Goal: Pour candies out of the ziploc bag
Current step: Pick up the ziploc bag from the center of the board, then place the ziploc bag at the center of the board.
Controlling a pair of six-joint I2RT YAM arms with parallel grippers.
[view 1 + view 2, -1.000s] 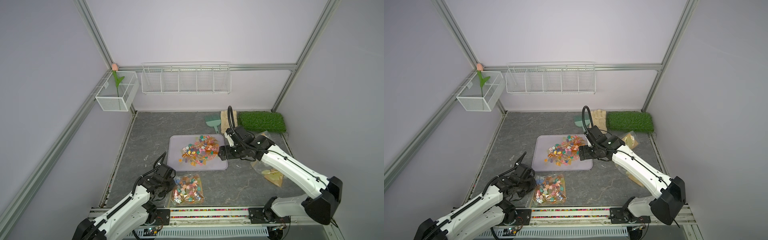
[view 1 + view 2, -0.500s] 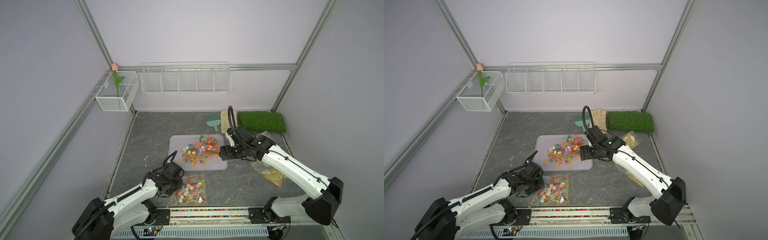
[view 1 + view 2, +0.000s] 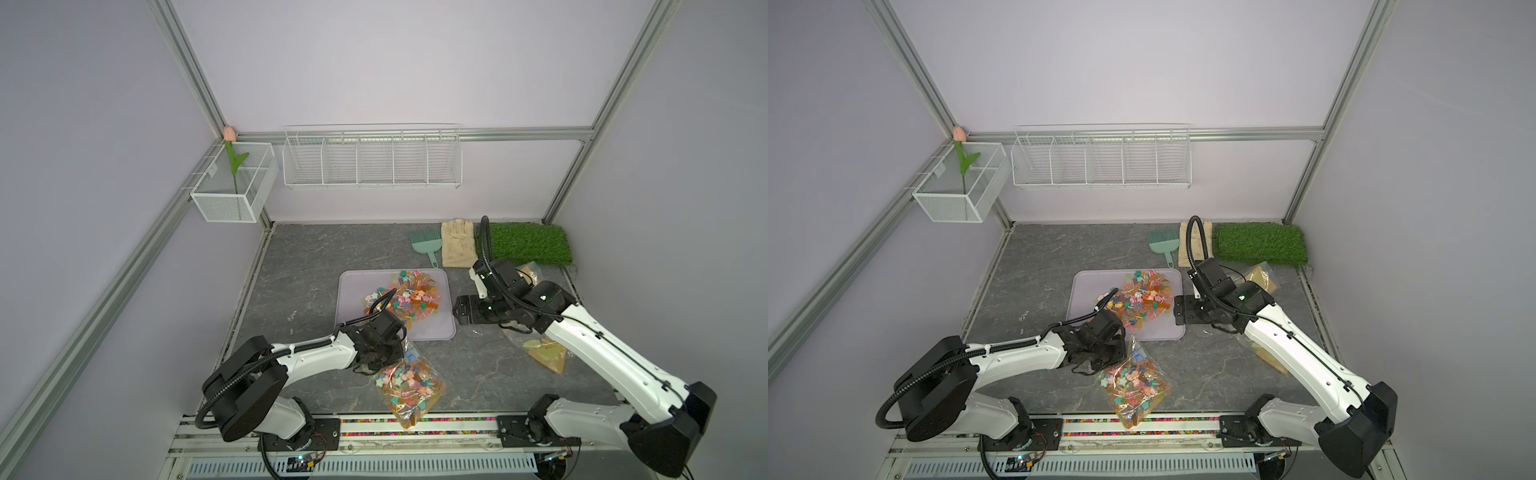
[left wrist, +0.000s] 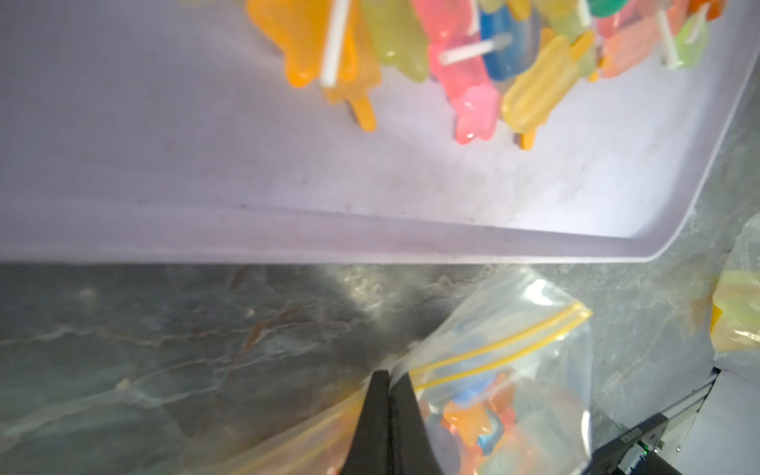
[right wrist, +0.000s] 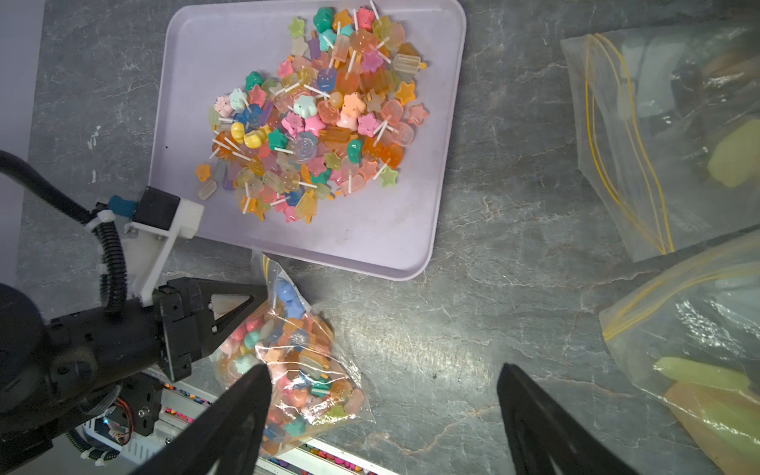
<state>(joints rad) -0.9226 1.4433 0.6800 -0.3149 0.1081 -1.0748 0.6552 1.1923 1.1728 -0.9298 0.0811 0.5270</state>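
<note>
I will release the ziploc bag with my left gripper flat on the grey table (image 3: 401, 368), close along the lilac tray's front edge.
The clear ziploc bag (image 3: 409, 388) (image 3: 1133, 388) (image 5: 288, 349) lies on the grey table just in front of the lilac tray (image 3: 349, 299) (image 3: 1084, 291) (image 5: 197, 61). It is packed with the candies and its zip end is raised toward the tray. My left gripper (image 3: 397, 351) (image 3: 1121, 353) (image 4: 386, 376) (image 5: 263, 294) is shut on the bag's (image 4: 514, 362) top edge by the yellow zip lines. A heap of loose candies (image 3: 409, 297) (image 3: 1144, 299) (image 5: 312, 119) (image 4: 452, 49) covers the tray's (image 4: 164, 144) right half. My right gripper (image 3: 459, 309) (image 3: 1177, 309) (image 5: 382, 370) hangs open and holds nothing, just right of the tray.
Two more ziploc bags (image 5: 658, 144) (image 5: 699, 349) with yellowish contents lie to the right, one partly under the right arm (image 3: 540, 353). A green brush (image 3: 424, 243), a glove (image 3: 457, 245) and a grass mat (image 3: 528, 243) sit at the back. The front rail (image 3: 374, 424) borders the bag.
My left arm has swung right and forward along the table's front. The candy bag has shifted right with it and its zip end has risen toward the tray. The right arm has moved slightly right.
</note>
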